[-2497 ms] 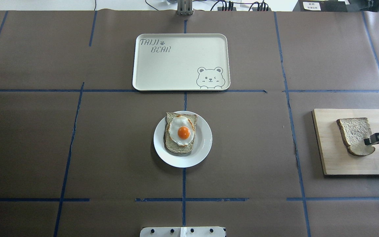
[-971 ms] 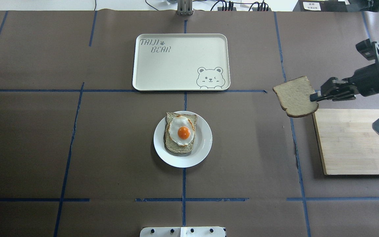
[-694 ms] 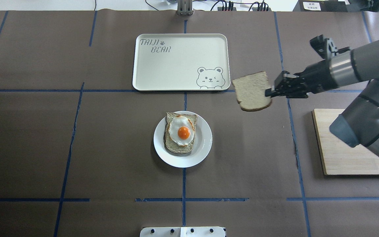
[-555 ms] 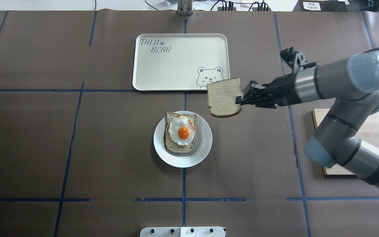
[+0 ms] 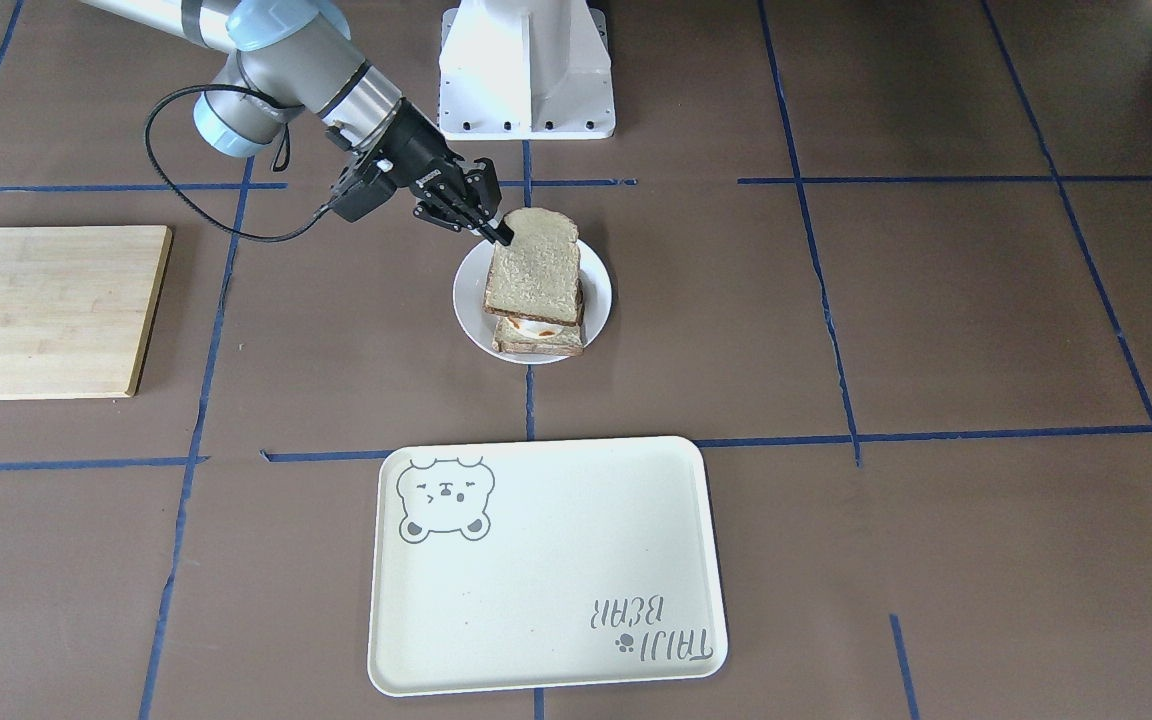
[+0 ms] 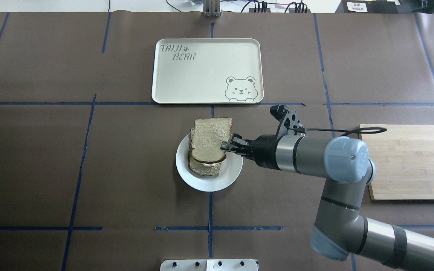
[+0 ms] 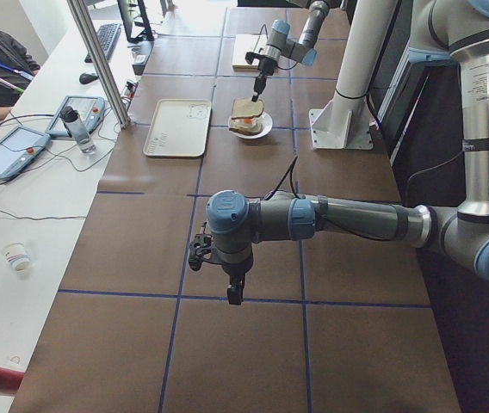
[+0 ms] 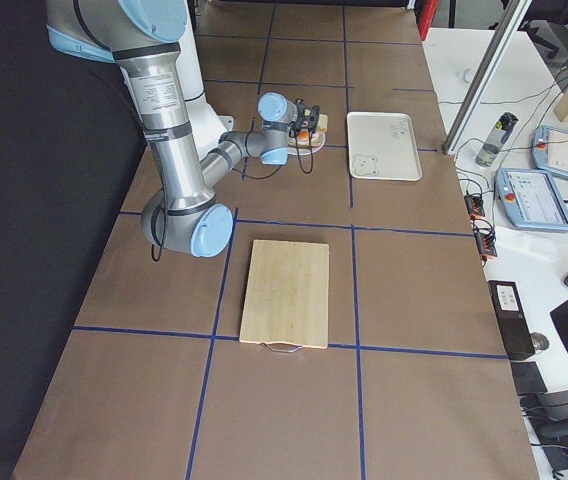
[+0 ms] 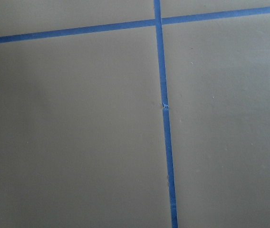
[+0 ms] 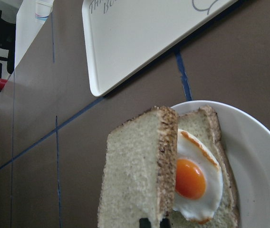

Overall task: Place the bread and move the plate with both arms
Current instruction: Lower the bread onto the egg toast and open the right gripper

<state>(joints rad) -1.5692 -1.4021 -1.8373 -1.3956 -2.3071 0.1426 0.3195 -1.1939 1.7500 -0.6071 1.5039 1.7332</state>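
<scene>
The robot's right gripper needs to put the plain bread slice down on the fried egg of the egg toast (image 5: pixel 545 293) (image 10: pixel 192 180).
My right gripper (image 6: pixel 226 146) is shut on the right edge of the plain bread slice (image 6: pixel 210 138). It holds the slice tilted over the egg toast (image 6: pixel 204 169) on the white plate (image 6: pixel 217 185). In the front view the gripper (image 5: pixel 496 232) grips the bread (image 5: pixel 534 268) above the plate (image 5: pixel 466 300). The right wrist view shows the bread (image 10: pixel 135 175) beside and above the fried egg (image 10: pixel 190 178). I cannot tell whether bread and egg touch. My left gripper (image 7: pixel 234 297) shows only in the exterior left view, pointing down far from the plate; I cannot tell whether it is open or shut.
The cream bear tray (image 6: pixel 207 71) lies just beyond the plate. A bare wooden board (image 6: pixel 409 162) lies at the right. The white pedestal base (image 5: pixel 526 70) stands behind the plate. The left wrist view shows only brown paper and blue tape (image 9: pixel 166 123).
My right arm lifted the bread off the wooden board, carried it left across the table and brought it over the egg toast on the plate.
</scene>
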